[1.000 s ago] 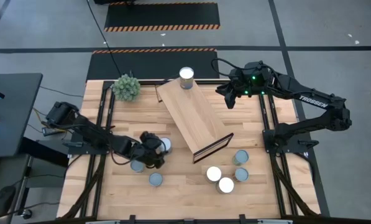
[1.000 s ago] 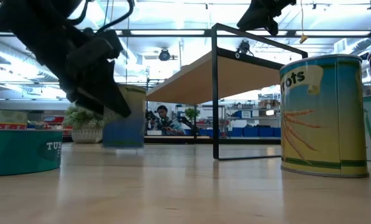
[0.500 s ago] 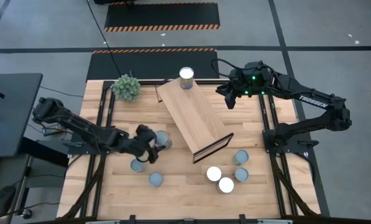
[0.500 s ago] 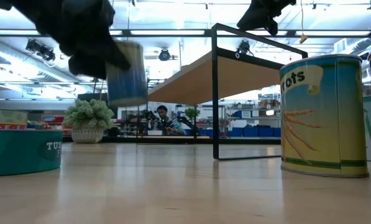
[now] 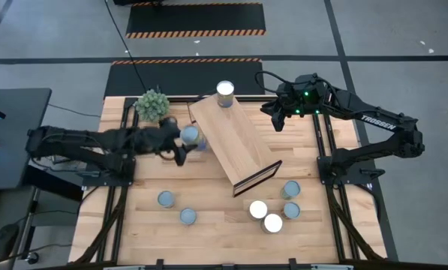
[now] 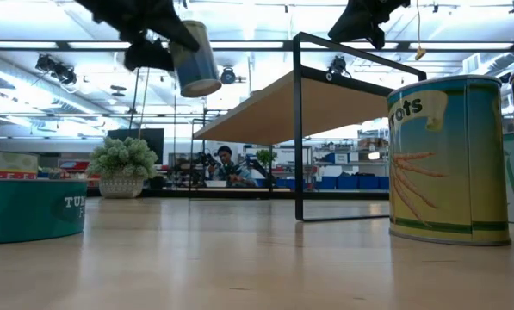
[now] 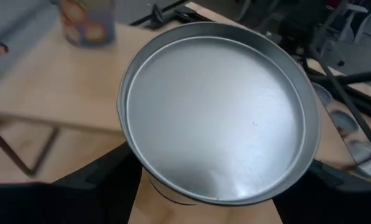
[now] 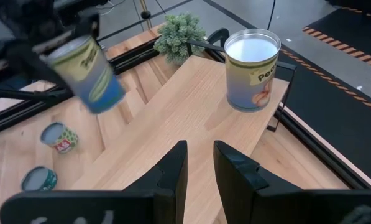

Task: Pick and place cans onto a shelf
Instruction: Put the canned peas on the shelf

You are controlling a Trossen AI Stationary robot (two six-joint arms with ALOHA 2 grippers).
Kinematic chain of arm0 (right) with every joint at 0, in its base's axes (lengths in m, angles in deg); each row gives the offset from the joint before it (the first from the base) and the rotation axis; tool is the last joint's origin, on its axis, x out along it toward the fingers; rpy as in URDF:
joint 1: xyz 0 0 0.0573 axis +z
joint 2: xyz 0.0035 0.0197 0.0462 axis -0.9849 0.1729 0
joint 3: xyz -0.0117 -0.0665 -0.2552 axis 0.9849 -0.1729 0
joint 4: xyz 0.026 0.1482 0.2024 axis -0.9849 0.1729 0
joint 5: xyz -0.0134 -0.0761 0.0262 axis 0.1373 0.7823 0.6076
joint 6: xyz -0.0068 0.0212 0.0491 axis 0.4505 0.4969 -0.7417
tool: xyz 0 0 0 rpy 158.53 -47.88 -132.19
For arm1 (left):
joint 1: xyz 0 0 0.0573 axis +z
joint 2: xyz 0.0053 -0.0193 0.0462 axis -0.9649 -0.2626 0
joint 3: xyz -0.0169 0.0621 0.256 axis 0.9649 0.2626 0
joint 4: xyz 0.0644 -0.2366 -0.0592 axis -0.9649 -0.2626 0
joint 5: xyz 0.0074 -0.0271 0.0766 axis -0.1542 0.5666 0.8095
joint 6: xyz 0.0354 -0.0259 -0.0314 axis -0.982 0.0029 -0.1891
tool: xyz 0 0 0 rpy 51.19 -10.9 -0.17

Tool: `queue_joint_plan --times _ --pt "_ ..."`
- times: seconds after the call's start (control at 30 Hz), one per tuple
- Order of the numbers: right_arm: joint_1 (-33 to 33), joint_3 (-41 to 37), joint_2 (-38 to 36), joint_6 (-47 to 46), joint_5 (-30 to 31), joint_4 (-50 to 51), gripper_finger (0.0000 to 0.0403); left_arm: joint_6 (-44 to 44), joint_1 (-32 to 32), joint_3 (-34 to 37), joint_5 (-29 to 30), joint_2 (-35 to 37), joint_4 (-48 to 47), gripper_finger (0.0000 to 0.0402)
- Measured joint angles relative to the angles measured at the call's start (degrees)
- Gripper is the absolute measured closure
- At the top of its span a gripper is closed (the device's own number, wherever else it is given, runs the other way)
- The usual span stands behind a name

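Note:
I need to set the can down with my left gripper on the shelf's far corner (image 5: 200, 112) (image 7: 25, 92) by the plant, next to the standing can. The held can is high above the table now.
My left gripper (image 5: 184, 143) is shut on a can (image 5: 190, 136) with a silvery top (image 7: 216, 118), high above the table just left of the shelf (image 5: 235, 139). The shelf is a long light-wood plank on a dark frame (image 5: 257, 178). Another can (image 5: 225, 94) stands upright on the shelf's far end. Several more cans stand on the table, near left (image 5: 166, 199) and near right (image 5: 272, 223). My right gripper (image 5: 275, 120) hangs above the shelf's right side, open by a narrow gap (image 8: 201, 168), with nothing in it. My left gripper pinches the can between its two fingers (image 7: 98, 180), one on each side of the can's wall (image 7: 145, 183) below the top rim. The fingers come from the table's left, slanting a little down. The can is lifted clear of the table and tilted (image 6: 196, 58).
A green spiky plant ball (image 5: 153, 105) sits at the far left, close behind the left arm. In the low view a tall can (image 6: 450, 159) stands at the right and a low teal can (image 6: 33, 207) at the left. Dark rails (image 5: 122, 187) run along both table sides.
My left gripper has risen with the can and gone toward the table's far edge, along the shelf's left side. The can, standing on the table a second ago, now hangs clear of it and has tipped. The right arm has kept still.

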Motion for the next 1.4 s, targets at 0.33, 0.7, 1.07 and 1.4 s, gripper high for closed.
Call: queue_joint_plan --times 0.33,0.7,1.07,1.4 --pt "0.1 0.0 0.2 -1.6 0.0 -0.3 0.0318 -12.0 22.3 -6.4 -20.2 -5.5 -1.7 0.0102" --pt "2.9 0.0 0.2 -4.7 3.5 -2.2 0.0318 -26.7 32.2 -18.2 -32.7 -20.2 -8.1 0.0102" --pt "6.4 0.0 0.2 -7.1 5.7 -2.2 0.0318 -40.6 36.9 -26.0 -38.9 -27.2 -19.8 0.0102" --pt "9.0 0.0 0.2 -7.4 8.2 -4.2 0.0318 -47.7 37.5 -26.0 -38.1 -27.3 -19.9 0.0102"
